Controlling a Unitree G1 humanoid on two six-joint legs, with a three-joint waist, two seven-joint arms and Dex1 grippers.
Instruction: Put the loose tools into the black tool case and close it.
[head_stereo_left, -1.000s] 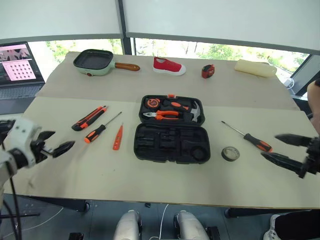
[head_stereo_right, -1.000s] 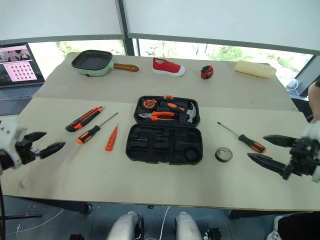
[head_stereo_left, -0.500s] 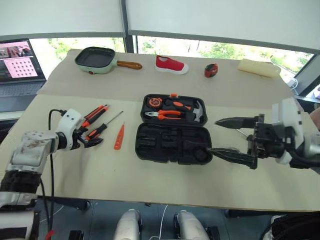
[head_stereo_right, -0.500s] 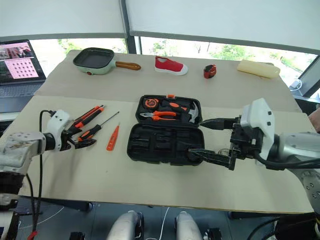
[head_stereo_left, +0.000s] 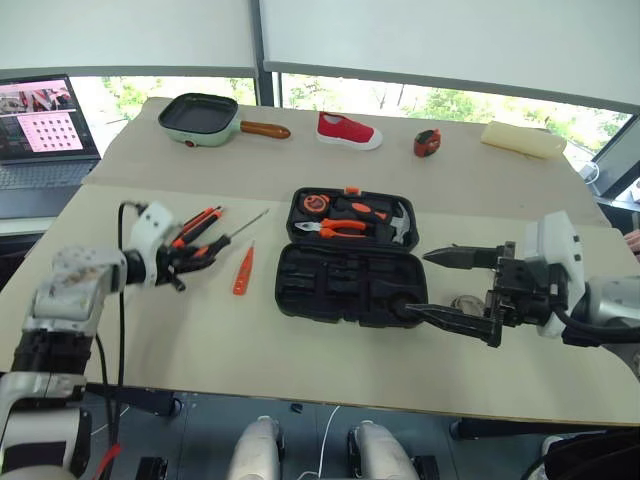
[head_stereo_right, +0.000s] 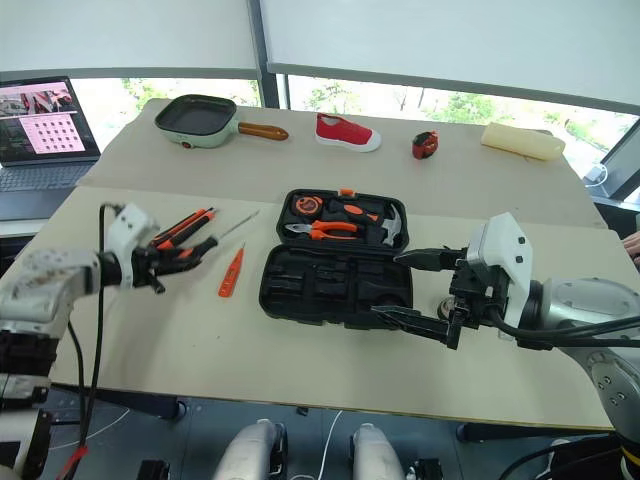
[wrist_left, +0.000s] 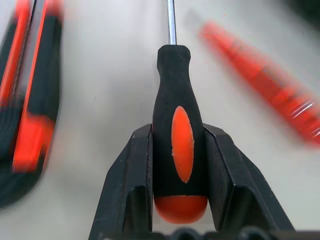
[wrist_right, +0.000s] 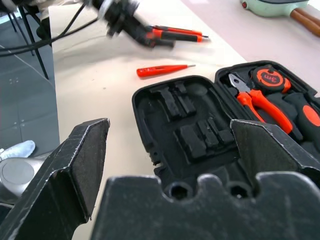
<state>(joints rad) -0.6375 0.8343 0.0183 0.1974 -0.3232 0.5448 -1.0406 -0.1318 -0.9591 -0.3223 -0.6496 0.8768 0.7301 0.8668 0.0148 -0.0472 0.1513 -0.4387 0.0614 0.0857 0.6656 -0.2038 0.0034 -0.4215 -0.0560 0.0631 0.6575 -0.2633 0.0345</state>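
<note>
My left gripper is to let go of the orange-and-black screwdriver, which it still holds above the table, in the front half's slot (head_stereo_left: 339, 256) along the hinge, beside the orange pliers.
The black tool case (head_stereo_left: 340, 285) lies open at mid-table, its front half's slots bare. My left gripper (head_stereo_left: 197, 257) is shut on the handle of an orange-and-black screwdriver (wrist_left: 179, 145), which is held above the table with its shaft pointing toward the case. Below it lie the utility knife (head_stereo_left: 197, 226) and the slim orange tester (head_stereo_left: 241, 272). My right gripper (head_stereo_left: 420, 285) hovers open over the case's right end, with nothing between its fingers. The grey tape roll (head_stereo_left: 462, 299) peeks out behind them. The other screwdriver is hidden behind the right arm.
Orange pliers, a hammer and a tape measure fill the case's rear half (head_stereo_left: 350, 213). Along the far edge stand a green pan (head_stereo_left: 200, 112), a red shoe (head_stereo_left: 348, 130), a small red-and-black object (head_stereo_left: 427, 142) and a cream roll (head_stereo_left: 515, 138). A laptop (head_stereo_left: 45, 130) sits far left.
My left gripper moved right from the table's left edge onto the screwdriver handle and closed on it. My right gripper swung in from the right edge to the case, staying open.
</note>
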